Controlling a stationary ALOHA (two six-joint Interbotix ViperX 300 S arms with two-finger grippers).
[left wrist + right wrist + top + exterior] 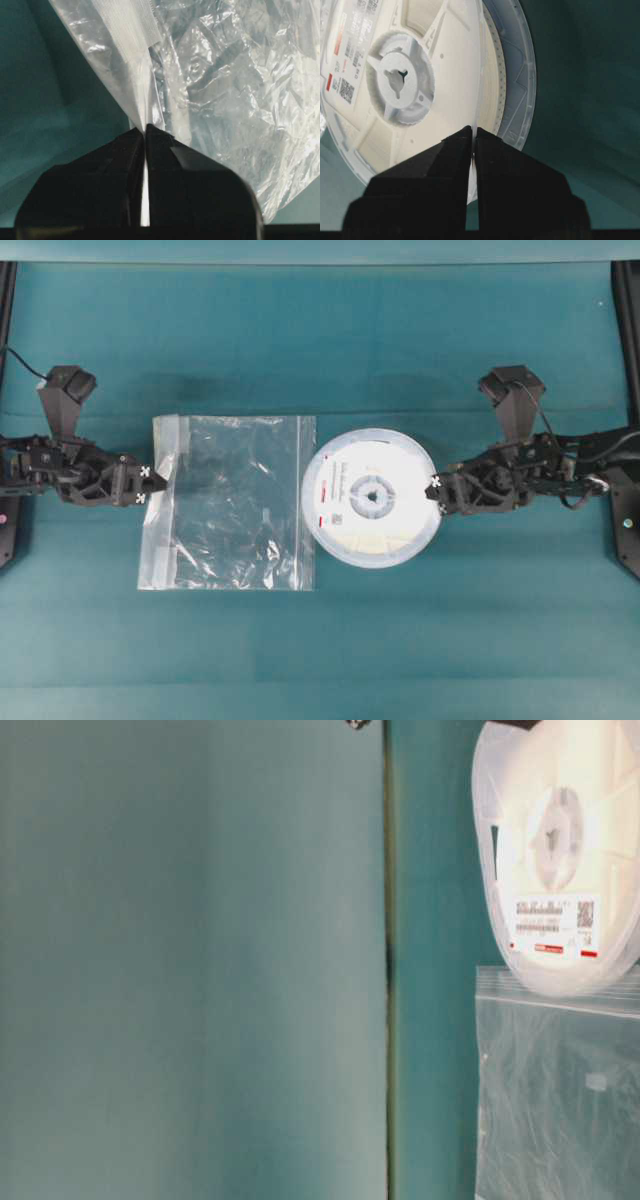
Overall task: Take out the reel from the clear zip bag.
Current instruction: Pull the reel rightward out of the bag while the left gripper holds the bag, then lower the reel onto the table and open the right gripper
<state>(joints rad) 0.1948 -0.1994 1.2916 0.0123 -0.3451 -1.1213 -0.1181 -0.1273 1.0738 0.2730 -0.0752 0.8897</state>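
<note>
Next, my right gripper should let go of the reel on the teal cloth, a small gap [406, 501] [439, 111] away from the clear bag. The reel's edge still overlaps the bag's opening, so the reel needs to move a little farther right first.
The reel [372, 497] is a white disc with a grey hub and a small label with a red mark; it lies mostly outside the clear zip bag [232, 502], with its left edge still overlapping the bag's right edge. My right gripper [438, 495] is shut on the reel's right rim; in the right wrist view the reel [420, 75] has its thin flange pinched between the jaws of the gripper [473, 131]. My left gripper [148, 486] is shut on the bag's left edge, and the bag [210, 75] rises crinkled from the gripper [145, 128]. The bag looks flat and empty.
Teal cloth [320, 640] covers the table. Black frame rails [628, 300] run along the left and right edges. The table-level view shows the reel [560, 850] above the bag [560, 1090] beside a dark seam [388, 960].
</note>
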